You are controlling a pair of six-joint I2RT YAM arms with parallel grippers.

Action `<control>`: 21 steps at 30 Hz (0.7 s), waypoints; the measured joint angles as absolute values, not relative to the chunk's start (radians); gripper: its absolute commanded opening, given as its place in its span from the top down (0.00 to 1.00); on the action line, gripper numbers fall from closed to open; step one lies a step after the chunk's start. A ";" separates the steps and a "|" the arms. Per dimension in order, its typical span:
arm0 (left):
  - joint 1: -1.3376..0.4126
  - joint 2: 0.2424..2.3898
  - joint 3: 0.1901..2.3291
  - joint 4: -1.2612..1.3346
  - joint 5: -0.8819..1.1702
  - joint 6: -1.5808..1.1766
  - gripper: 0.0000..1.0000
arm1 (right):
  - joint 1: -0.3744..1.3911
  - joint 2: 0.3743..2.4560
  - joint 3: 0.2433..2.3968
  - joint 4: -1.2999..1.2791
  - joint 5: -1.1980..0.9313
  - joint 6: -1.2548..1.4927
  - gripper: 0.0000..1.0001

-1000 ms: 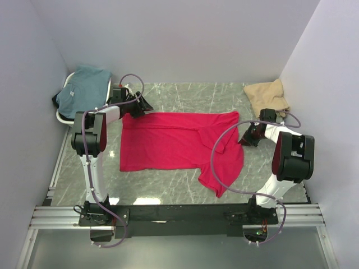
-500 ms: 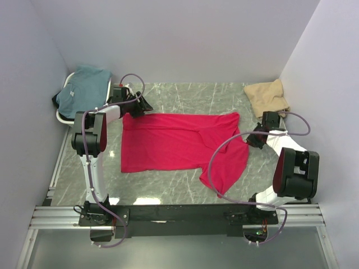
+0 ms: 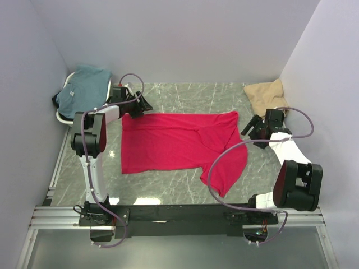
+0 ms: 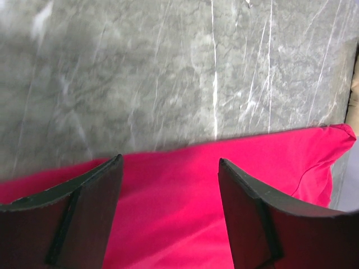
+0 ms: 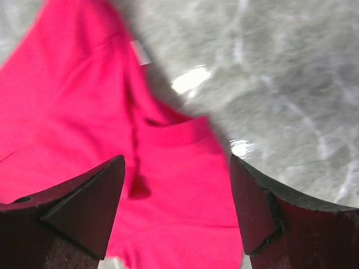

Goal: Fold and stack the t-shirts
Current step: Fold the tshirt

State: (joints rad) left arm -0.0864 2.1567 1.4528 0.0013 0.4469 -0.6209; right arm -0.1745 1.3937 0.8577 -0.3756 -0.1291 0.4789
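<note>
The crimson red t-shirt trails toward the table's near edge, and there I should close my right gripper on the sleeve's near tip (image 3: 224, 192) of that shirt.
The crimson red t-shirt (image 3: 179, 143) lies spread in the middle of the table, its right side rumpled and trailing toward the near edge. My left gripper (image 3: 145, 106) is open over the shirt's far left corner; in the left wrist view red cloth (image 4: 168, 224) shows between the spread fingers (image 4: 84, 213). My right gripper (image 3: 248, 129) hangs open just above the shirt's right edge, with red cloth (image 5: 179, 196) below it and nothing held. A tan t-shirt (image 3: 267, 96) lies folded at the far right. The teal t-shirt (image 3: 83, 85) sits in the basket.
The white oval basket (image 3: 61, 116) stands at the far left corner, against the wall. White walls close in the left, back and right sides. Grey marble tabletop (image 3: 190, 95) shows beyond the red shirt. The right arm's cable (image 3: 216, 162) loops over the shirt.
My right gripper has lifted, opened and let the cloth go. The left arm has stayed put.
</note>
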 measured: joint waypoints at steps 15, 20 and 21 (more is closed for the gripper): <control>-0.233 1.494 0.942 -0.051 0.128 -0.723 0.21 | -0.096 1.000 0.605 -0.412 -0.263 0.543 0.21; -0.255 1.271 0.690 -0.106 0.047 -0.796 0.21 | 0.038 0.848 0.456 -0.448 -0.233 0.664 0.21; -0.254 1.235 0.654 -0.131 0.027 -0.810 0.21 | 0.073 0.814 0.435 -0.456 -0.222 0.693 0.21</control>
